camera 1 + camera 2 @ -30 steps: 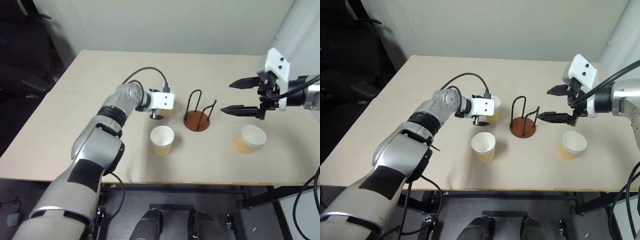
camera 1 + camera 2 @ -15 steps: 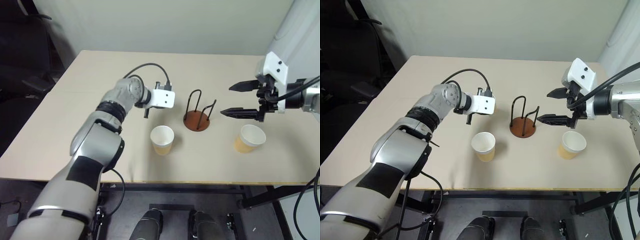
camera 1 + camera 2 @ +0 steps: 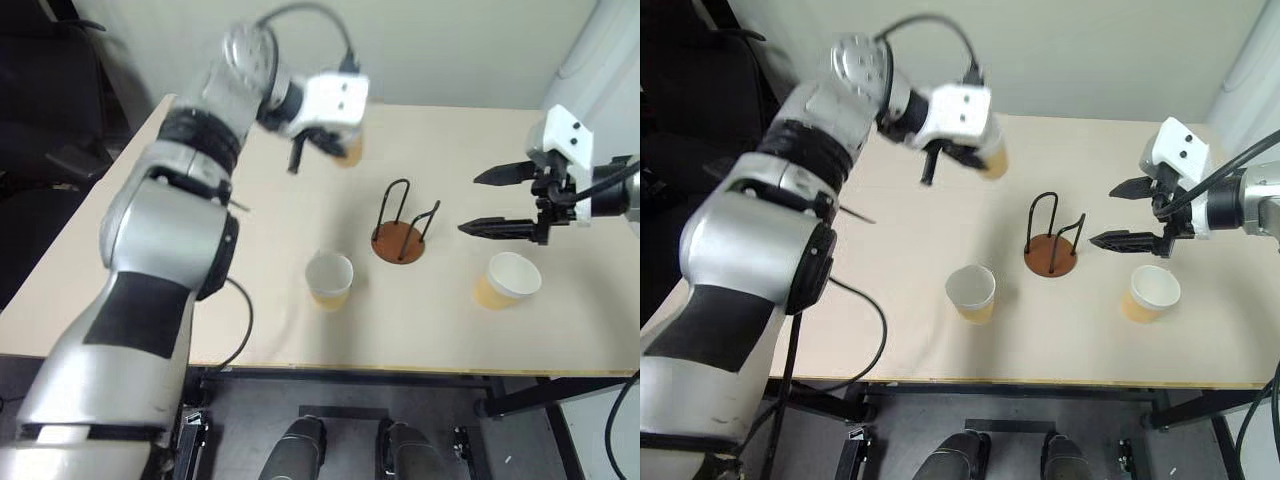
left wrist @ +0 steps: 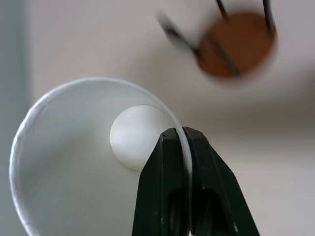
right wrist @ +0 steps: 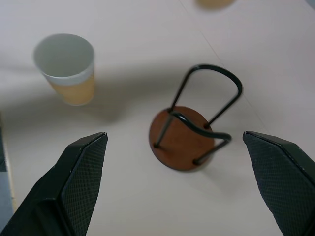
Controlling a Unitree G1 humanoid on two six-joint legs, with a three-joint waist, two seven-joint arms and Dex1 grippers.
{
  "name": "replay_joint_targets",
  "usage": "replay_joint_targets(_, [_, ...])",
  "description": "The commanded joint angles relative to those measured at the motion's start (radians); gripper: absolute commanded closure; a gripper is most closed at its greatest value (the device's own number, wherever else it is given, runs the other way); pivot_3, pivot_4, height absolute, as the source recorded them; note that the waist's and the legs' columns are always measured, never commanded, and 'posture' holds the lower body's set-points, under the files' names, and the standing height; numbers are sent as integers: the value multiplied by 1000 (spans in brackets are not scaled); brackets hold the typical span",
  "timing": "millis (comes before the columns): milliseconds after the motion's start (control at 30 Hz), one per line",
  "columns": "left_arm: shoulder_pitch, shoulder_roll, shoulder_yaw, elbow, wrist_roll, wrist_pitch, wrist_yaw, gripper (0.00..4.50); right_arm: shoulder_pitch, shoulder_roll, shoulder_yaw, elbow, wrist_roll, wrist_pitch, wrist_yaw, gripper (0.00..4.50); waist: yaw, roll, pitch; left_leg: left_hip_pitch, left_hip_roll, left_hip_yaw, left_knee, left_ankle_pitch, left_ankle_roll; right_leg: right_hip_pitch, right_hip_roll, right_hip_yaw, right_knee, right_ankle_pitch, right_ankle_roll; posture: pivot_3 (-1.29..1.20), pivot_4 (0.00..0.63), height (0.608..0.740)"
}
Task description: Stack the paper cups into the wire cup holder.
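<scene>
My left gripper is to let go of the paper cup, now held high above the table, on the reddish-brown disc (image 3: pixel 396 242) (image 4: pixel 237 45), between the black loops of the wire cup holder.
My left gripper (image 4: pixel 179 135) is shut on the rim of a paper cup (image 3: pixel 349 149), one finger inside the white wall and one outside. It holds the cup high above the table, behind and left of the wire cup holder (image 3: pixel 398 240). The holder stands upright with nothing in it, black loops on a reddish-brown disc. A second paper cup (image 3: pixel 329 278) stands upright in front of and left of the holder. A third paper cup (image 3: pixel 508 280) stands to the holder's right. My right gripper (image 3: pixel 468 204) hangs open just right of the holder, above that third cup, holding nothing.
The beige table (image 3: pixel 200 290) has its front edge close below the two standing cups. A dark chair (image 3: pixel 50 110) stands off the table's left side. A black cable (image 3: pixel 930 25) loops over my left wrist.
My left arm has lifted its paper cup off the table, high up and slightly toward the holder. The right gripper has stayed where it was, open.
</scene>
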Motion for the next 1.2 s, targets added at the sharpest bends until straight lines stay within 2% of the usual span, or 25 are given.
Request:
replay_joint_targets(33, [-29, -31, 19, -16, -28, 1, -37, 4400, 6, -35, -24, -9, -8, -11, 17, 0, -3, 0, 0, 1, 0, 2, 0, -1, 1, 0, 0, 0, 1, -1, 2, 0, 150, 740])
replay_joint_targets(67, [-33, -41, 23, -17, -35, 5, -49, 4400, 9, -39, -25, -9, -9, -10, 20, 0, -2, 0, 0, 1, 0, 3, 0, -2, 1, 0, 1, 0, 1, 1, 6, 0, 150, 740])
replay_joint_targets(300, [-25, -107, 37, -23, -66, 22, -117, 4400, 31, -70, -42, -21, 0, 1, 29, 0, -4, 0, 0, -1, 3, 7, 2, -2, 0, -2, 0, 3, 2, 0, 10, 0, 150, 740])
replay_joint_targets(533, [8, -132, 30, -27, -72, 18, -131, 4400, 45, -73, -53, -35, 4, 9, 21, 0, -4, 0, 0, -1, 2, 15, 11, -8, 9, -1, 0, 8, 2, 1, 15, 0, 150, 740])
replay_joint_targets(867, [62, -161, 5, -27, -48, 2, -73, 4400, 54, -65, -60, -47, 12, 16, 9, 0, -5, 0, 0, 2, 0, 24, 15, -9, 16, 0, 0, 23, 2, 6, 22, 0, 150, 740])
replay_joint_targets(1200, [88, -182, -19, -23, -24, -10, -18, 4400, 68, -65, -70, -61, 23, 25, -6, 0, -6, 0, 0, 3, 0, 27, 17, -10, 17, 0, 0, 26, 2, 8, 25, 0, 150, 740])
